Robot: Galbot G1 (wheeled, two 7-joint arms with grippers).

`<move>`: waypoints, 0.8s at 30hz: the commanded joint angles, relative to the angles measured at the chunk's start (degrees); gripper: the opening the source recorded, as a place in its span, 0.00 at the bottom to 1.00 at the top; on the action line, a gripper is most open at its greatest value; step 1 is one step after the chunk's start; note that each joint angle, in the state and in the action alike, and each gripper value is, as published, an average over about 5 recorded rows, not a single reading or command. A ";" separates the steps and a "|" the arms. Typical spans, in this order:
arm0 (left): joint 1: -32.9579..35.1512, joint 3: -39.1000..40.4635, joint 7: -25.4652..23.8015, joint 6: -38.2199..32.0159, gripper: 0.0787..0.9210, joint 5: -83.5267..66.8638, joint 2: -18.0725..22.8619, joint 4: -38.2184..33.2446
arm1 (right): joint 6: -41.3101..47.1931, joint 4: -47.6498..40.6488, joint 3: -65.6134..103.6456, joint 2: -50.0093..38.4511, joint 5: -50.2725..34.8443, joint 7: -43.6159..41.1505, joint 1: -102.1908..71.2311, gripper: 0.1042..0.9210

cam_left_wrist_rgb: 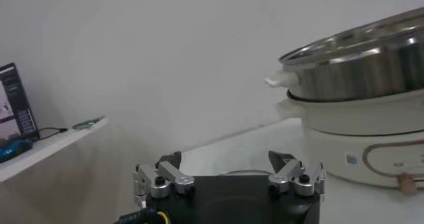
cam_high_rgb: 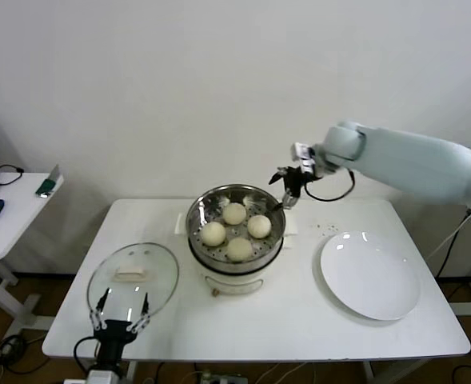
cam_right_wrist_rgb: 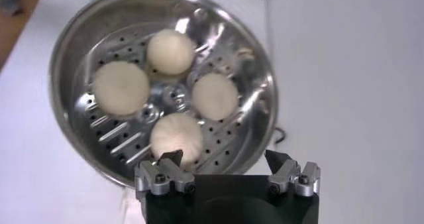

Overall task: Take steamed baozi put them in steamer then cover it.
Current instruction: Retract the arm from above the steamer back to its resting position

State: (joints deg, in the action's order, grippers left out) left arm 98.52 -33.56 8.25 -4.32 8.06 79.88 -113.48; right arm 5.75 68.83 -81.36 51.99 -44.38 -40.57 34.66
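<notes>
Next, I close my left gripper on the cream handle (cam_high_rgb: 129, 274) of the clear glass cover, as the steamer still needs covering.
Several cream-white baozi (cam_high_rgb: 234, 214) lie in the shiny steel steamer (cam_high_rgb: 200, 210) on its white pot base at the table's middle. They also show in the right wrist view (cam_right_wrist_rgb: 121, 87) inside the perforated basket (cam_right_wrist_rgb: 255, 66). My right gripper (cam_high_rgb: 288, 192) is open and empty, raised above the steamer's far right rim (cam_right_wrist_rgb: 225, 158). The clear glass cover (cam_high_rgb: 133, 278) with its cream handle lies flat at the table's front left. My left gripper (cam_high_rgb: 121, 312) is open and empty at the cover's near edge (cam_left_wrist_rgb: 228, 161), low over the table.
A flat white plate (cam_high_rgb: 369, 274) lies at the table's right. A small white side table (cam_high_rgb: 11, 210) with a phone and cables stands far left. The steamer's side (cam_left_wrist_rgb: 371, 79) rises ahead in the left wrist view. A cable lies behind the steamer.
</notes>
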 commanded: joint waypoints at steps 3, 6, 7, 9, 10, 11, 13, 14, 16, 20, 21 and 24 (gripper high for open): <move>0.05 -1.02 0.12 -0.05 0.88 0.98 1.36 -0.45 | -8.71 16.83 34.64 -21.40 6.42 23.08 -31.21 0.88; 0.16 -1.55 0.07 0.04 0.88 1.49 2.10 -1.03 | -10.06 19.07 49.84 -23.29 9.17 25.59 -46.41 0.88; 0.24 -1.65 0.06 0.09 0.88 1.64 2.33 -1.21 | -10.52 19.92 54.94 -23.53 9.84 26.46 -51.77 0.88; 0.42 -1.73 0.03 0.18 0.88 2.18 2.76 -1.52 | -11.23 21.48 63.85 -23.44 10.63 28.46 -61.14 0.88; 0.48 -1.73 0.02 0.23 0.88 2.55 2.90 -1.62 | -11.77 22.28 67.92 -23.13 10.93 29.70 -65.50 0.88; 0.47 -1.74 -0.01 0.25 0.88 3.08 3.04 -1.69 | -12.34 23.00 71.84 -22.48 11.34 30.92 -69.67 0.88; 0.27 -1.78 -0.10 0.25 0.88 4.76 3.24 -1.83 | -13.26 24.00 78.33 -20.82 12.08 32.86 -76.54 0.88; 0.07 -1.82 -0.22 0.19 0.88 5.57 3.25 -1.89 | -13.59 24.59 82.21 -19.55 12.43 33.53 -80.46 0.88; -0.41 -1.95 -0.71 0.01 0.88 6.82 3.17 -2.08 | -13.69 25.85 89.16 -16.77 12.74 34.10 -87.38 0.88; -1.22 -2.60 -1.91 -0.13 0.88 8.40 2.62 -2.53 | -13.64 28.46 100.91 -10.28 13.22 34.01 -99.29 0.88; -1.37 -2.87 -2.13 -0.13 0.88 9.53 2.39 -2.63 | -13.62 29.10 103.35 -8.56 13.60 33.77 -101.57 0.88; -1.82 -4.04 -2.59 0.18 0.88 16.65 1.55 -2.85 | -13.12 31.06 109.34 -3.59 14.81 33.17 -107.62 0.88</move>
State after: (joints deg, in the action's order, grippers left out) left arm 97.51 -36.15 6.84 -4.35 13.97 82.30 -115.93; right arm -5.64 91.99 -7.47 38.34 -33.44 -12.20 -37.27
